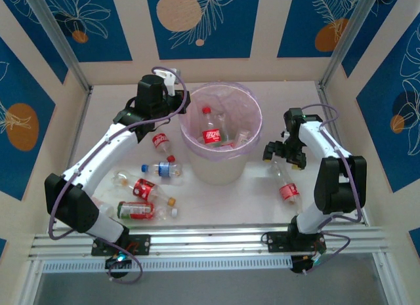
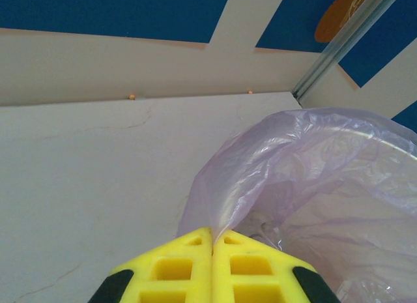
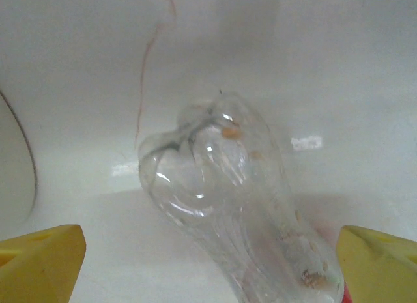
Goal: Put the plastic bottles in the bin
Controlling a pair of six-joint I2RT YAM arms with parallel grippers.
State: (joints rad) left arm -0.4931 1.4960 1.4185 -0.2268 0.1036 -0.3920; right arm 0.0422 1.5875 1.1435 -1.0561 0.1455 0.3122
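Note:
The clear bottle lies at a slant across my right gripper's open fingers, so my right gripper should set it straight and grip its body (image 1: 287, 186) by the red label before lifting it.
The bin (image 1: 226, 166) stands mid-table, its pinkish-purple liner (image 2: 306, 179) draped over the rim. Inside lie a few bottles, one red-labelled with a red cap (image 1: 210, 129). My left gripper (image 2: 213, 232) is at the bin's left rim (image 1: 180, 108), with the yellow fingers shut and pinching a fold of the liner. My right gripper (image 3: 212, 241) is open low over the table, its fingers wide on either side of a clear bottle (image 3: 221, 179). That bottle lies right of the bin, with its red label toward the front (image 1: 287, 188), under my right gripper (image 1: 283, 154).
Several more bottles lie left of the bin: a red-labelled one (image 1: 161, 143), a blue-labelled one (image 1: 164, 168), and red-labelled ones near the front (image 1: 144, 187) (image 1: 138, 210). Walls close the table on three sides, and a metal rail (image 1: 210, 243) runs along the near edge.

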